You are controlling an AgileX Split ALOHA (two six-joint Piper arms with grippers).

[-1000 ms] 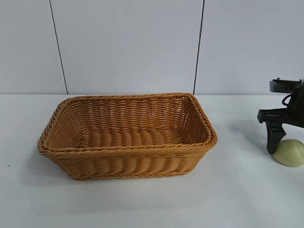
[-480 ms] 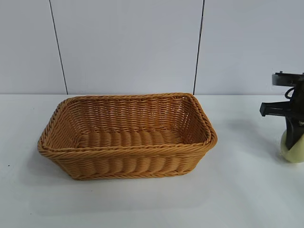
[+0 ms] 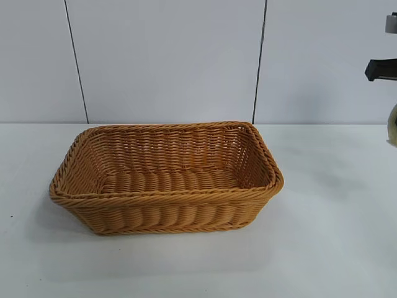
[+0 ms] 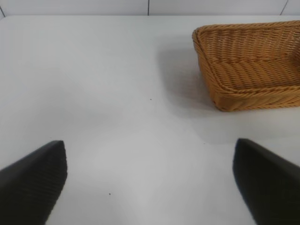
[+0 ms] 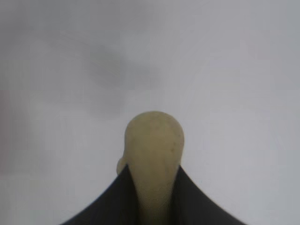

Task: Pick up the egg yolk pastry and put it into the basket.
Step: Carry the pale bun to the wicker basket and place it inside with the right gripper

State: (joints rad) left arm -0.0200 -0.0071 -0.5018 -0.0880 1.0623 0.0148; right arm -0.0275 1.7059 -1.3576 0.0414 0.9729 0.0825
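Next, the right gripper releases the egg yolk pastry on the wicker basket's bottom (image 3: 178, 181), near the middle of the basket's front side.
The orange-brown wicker basket (image 3: 166, 177) stands on the white table, left of centre in the exterior view, and it also shows in the left wrist view (image 4: 248, 63). My right gripper (image 5: 153, 197) is shut on the pale yellowish egg yolk pastry (image 5: 153, 145), squeezed between its two black fingers (image 5: 115, 201) and held in the air. In the exterior view only a black part of the right arm (image 3: 381, 68) and a sliver of the pastry (image 3: 392, 127) show at the right edge, well above the table. My left gripper (image 4: 150, 183) is open and empty, well above the table, short of the basket and out of the exterior view.
The white table (image 3: 322, 248) runs around the basket on all sides. A pale wall with two dark vertical seams (image 3: 259, 62) stands behind it.
My right gripper closed on the pastry where it lay on the table at the right, then lifted it up and toward the right edge. The basket has not moved.
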